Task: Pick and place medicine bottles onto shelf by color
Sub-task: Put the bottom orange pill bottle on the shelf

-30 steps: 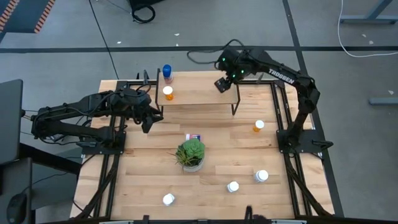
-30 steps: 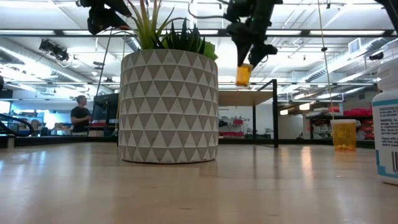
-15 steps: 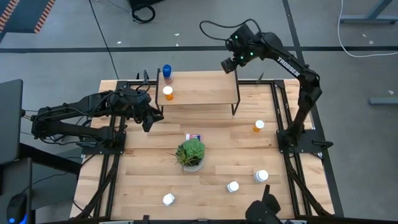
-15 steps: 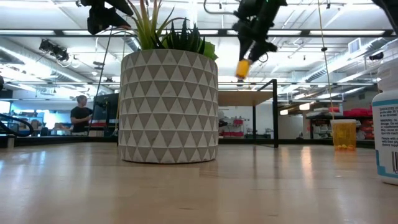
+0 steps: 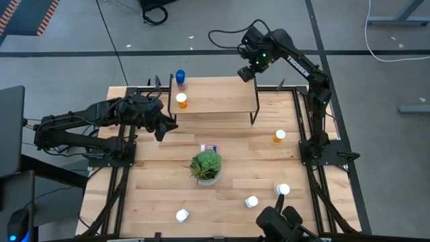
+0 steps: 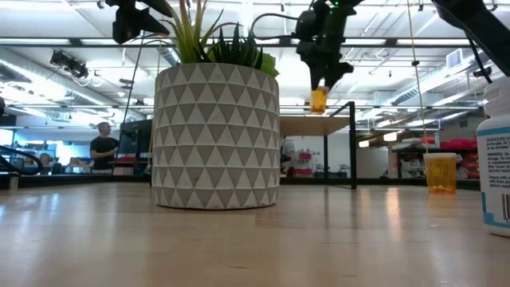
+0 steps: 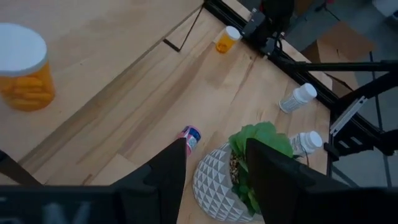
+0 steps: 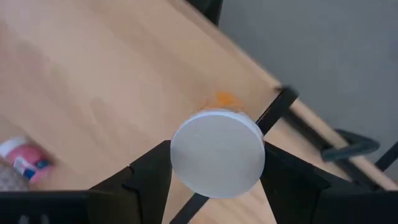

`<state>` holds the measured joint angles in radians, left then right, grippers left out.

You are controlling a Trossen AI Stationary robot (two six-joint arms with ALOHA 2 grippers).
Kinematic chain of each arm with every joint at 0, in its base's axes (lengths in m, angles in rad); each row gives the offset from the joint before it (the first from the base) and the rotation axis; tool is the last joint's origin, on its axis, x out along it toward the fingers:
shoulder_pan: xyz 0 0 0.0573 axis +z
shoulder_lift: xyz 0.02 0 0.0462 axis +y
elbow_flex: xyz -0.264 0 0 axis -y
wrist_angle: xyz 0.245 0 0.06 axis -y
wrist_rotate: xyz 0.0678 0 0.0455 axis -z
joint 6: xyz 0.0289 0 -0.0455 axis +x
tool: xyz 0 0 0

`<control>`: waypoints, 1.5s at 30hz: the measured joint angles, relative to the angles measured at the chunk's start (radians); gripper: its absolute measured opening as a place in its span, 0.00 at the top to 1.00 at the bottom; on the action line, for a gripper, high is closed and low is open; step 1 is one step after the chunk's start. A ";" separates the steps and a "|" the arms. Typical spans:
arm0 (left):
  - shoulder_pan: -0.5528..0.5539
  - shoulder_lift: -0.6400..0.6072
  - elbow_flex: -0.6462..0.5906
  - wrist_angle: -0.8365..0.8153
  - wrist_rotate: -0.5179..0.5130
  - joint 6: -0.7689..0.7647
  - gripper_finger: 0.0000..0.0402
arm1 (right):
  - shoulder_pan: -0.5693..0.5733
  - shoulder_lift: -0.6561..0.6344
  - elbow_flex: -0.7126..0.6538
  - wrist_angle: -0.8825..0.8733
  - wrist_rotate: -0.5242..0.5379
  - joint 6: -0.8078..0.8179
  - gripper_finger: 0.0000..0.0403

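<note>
The robot's right gripper should release the orange bottle on the shelf's bare far corner [image 5: 242, 82] [image 8: 219, 94], across the board from the blue bottle.
My right gripper [image 5: 247, 72] is over the far right corner of the shelf [image 5: 215, 95] and is shut on an orange medicine bottle [image 6: 319, 100] with a white cap [image 8: 217, 153]. A blue bottle [image 5: 180, 79] and an orange bottle [image 5: 182, 101] stand on the shelf's left end. My left gripper [image 5: 161, 128] hangs open off the shelf's left near corner, touching nothing; it also shows in the left wrist view [image 7: 214, 171]. Other bottles stand on the table: an orange one [image 5: 279, 136] and three white ones [image 5: 283, 190], [image 5: 252, 201], [image 5: 182, 215]. A pink one [image 5: 208, 148] lies on its side. My right gripper pinches the orange bottle at its white cap [image 8: 186, 155], one finger [image 8: 149, 174] on each side, coming from above and pointing down. The bottle hangs upright below the fingers, with its base [image 6: 319, 110] just above the shelf board [image 6: 299, 124].
A potted green plant [image 5: 205, 166] stands mid-table, near the pink bottle. The shelf's middle and right part show bare wood. A dark object [image 5: 279, 223] juts in at the table's near edge. Black frame rails [image 5: 306, 121] run along the table's sides.
My right gripper has carried the orange bottle from over the shelf's right end toward the far edge. The bottle tipped on the way and now hangs upright again, slightly lower. A dark object has come into view at the near edge.
</note>
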<state>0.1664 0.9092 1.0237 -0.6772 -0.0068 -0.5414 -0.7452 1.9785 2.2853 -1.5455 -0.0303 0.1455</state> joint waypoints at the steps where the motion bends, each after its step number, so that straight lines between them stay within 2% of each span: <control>1: 0.000 0.000 0.000 0.004 -0.003 0.000 0.57 | -0.002 0.000 0.009 0.003 0.004 -0.001 0.44; 14: 0.000 0.000 0.000 0.023 -0.011 0.001 0.57 | -0.014 0.017 0.009 0.069 0.003 0.006 0.44; 24: 0.000 0.000 0.000 0.022 -0.011 -0.016 0.57 | -0.012 0.080 0.009 0.048 -0.030 0.017 0.44; 45: 0.000 0.000 0.000 0.022 -0.015 -0.027 0.57 | -0.056 0.082 0.009 0.023 -0.073 0.079 0.44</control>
<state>0.1665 0.9092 1.0237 -0.6548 -0.0223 -0.5686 -0.8009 2.0602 2.2944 -1.5227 -0.1032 0.2248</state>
